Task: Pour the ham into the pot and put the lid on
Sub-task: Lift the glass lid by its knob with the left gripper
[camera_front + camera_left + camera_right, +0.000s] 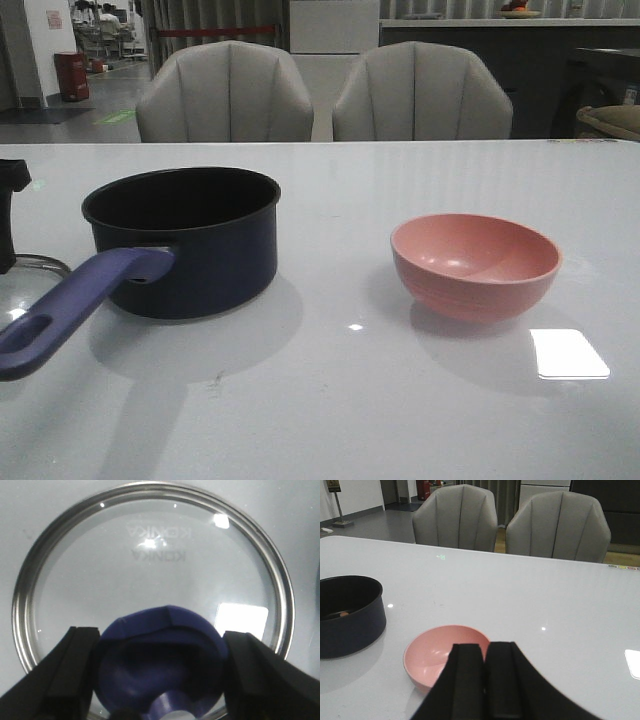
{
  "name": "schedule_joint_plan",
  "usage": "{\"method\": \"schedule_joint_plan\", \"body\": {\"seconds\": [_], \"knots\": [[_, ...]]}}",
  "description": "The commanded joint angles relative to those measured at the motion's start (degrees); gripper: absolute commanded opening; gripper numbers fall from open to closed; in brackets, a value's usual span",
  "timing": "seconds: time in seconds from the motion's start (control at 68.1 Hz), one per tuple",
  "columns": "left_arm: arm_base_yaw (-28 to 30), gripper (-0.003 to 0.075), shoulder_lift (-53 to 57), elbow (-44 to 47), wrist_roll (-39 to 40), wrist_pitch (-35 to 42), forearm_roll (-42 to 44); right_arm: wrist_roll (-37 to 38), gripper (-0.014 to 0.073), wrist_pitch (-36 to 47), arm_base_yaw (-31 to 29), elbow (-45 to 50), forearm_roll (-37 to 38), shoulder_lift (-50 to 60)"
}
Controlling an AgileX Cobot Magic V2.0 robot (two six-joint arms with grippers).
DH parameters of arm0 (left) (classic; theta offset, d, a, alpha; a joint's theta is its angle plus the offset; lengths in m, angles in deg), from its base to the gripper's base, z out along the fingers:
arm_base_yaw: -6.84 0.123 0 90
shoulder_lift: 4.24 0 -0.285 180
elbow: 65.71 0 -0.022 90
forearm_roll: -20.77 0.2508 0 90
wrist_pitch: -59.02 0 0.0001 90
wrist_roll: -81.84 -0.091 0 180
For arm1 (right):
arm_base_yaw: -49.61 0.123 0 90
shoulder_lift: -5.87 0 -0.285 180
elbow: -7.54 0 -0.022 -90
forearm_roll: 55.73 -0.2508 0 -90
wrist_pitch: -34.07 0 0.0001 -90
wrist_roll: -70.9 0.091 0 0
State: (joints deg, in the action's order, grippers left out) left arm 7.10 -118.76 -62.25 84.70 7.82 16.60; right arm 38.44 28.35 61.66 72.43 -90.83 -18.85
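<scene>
The glass lid, still flat on the table beside the pot, will lie flat across the open top of the dark navy pot (178,194) when I let go of it there with my left gripper.
The dark navy pot (185,240) stands left of centre, its blue-purple handle (70,310) pointing to the front left. In the right wrist view a tiny orange piece of ham (342,614) lies inside the pot (347,617). The glass lid (150,570) lies flat on the table left of the pot; only a bit of its rim (40,264) shows in the front view. My left gripper (161,635) has its fingers (80,665) against both sides of the lid's blue knob (165,650). My right gripper (486,647) is shut and empty, high above the table.
The pink bowl (475,265) stands empty at the right of the white table (330,400); it also shows in the right wrist view (442,650). Two grey chairs (225,95) stand behind the table's far edge. My left arm (8,215) shows at the far left.
</scene>
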Motion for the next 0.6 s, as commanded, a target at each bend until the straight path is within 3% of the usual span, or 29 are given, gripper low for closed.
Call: {"method": "schedule_joint_plan", "body": {"seconds": [0.0, 0.323, 0.587], "knots": [[-0.29, 0.0267, 2.87, -2.89, -0.06, 0.47, -0.24, -0.27, 0.0127, 4.07, 0.10, -1.62, -0.47, -0.51], [-0.74, 0.0267, 9.32, -11.69, -1.15, -1.64, -0.24, -0.27, 0.0127, 4.07, 0.10, -1.62, -0.47, -0.51], [-9.43, 0.0266, 8.85, -21.65, -4.91, -7.94, -0.24, -0.27, 0.0127, 4.07, 0.10, -1.62, -0.47, -0.51]]}}
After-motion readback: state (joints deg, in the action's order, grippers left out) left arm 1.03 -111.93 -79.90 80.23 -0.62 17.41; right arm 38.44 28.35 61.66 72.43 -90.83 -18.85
